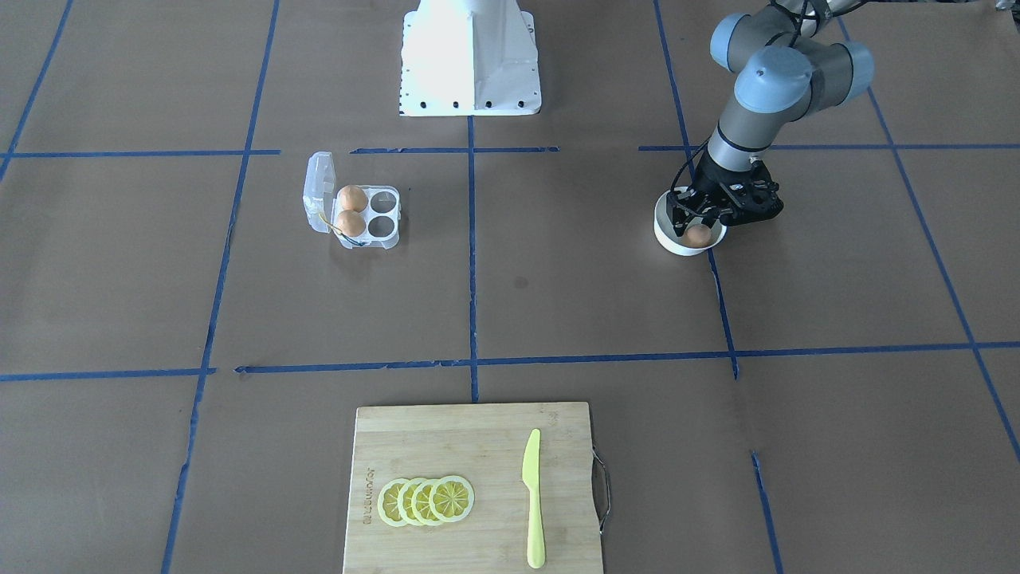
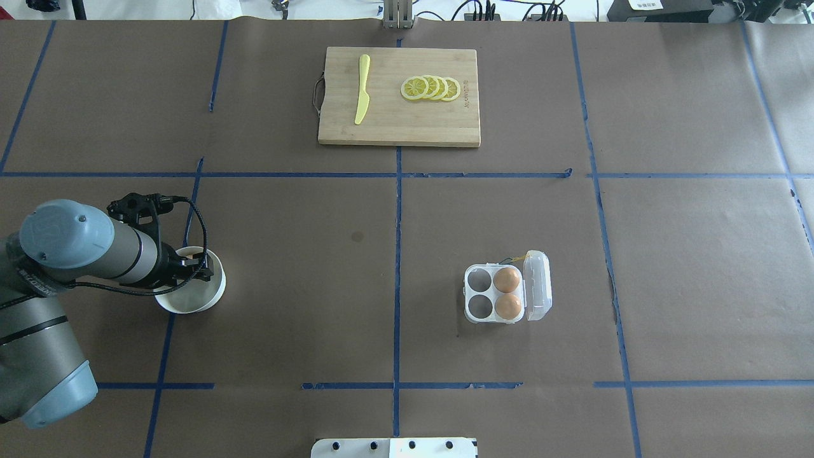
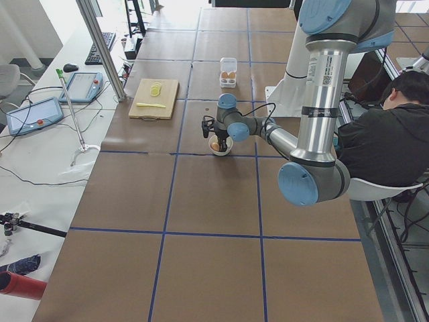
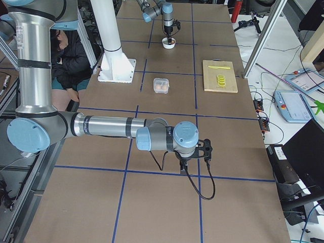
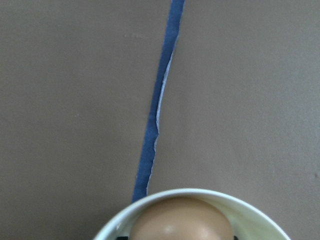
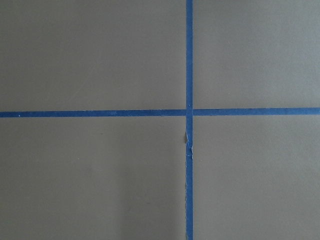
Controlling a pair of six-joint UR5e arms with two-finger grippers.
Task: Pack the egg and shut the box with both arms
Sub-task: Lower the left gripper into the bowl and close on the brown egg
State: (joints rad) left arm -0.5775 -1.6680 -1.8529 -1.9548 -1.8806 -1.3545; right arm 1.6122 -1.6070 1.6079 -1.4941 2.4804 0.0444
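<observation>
My left gripper should open, reach farther over the egg and grip it around its middle (image 1: pixel 699 235), as the egg sticks out past its fingertips toward the bowl's rim.
One egg (image 1: pixel 697 234) lies in the round white bowl (image 1: pixel 668 237); the left wrist view shows it close up (image 5: pixel 182 220) at the bottom edge. My left gripper (image 1: pixel 698 225) reaches down into the bowl, open, with a finger on either side of this egg. The clear box (image 1: pixel 381 214) stands far off with its lid (image 1: pixel 317 190) open, two eggs (image 1: pixel 352 198) in the cups beside the lid and two cups empty. My right gripper (image 4: pixel 185 163) shows only in the exterior right view, high over bare table, and it is open.
A wooden cutting board (image 1: pixel 446 446) with lemon slices (image 1: pixel 426 501) and a yellow knife (image 1: pixel 532 498) lies at the table's far edge from the robot. The white base block (image 1: pixel 470 60) stands at the robot's side. Blue tape lines cross the brown table.
</observation>
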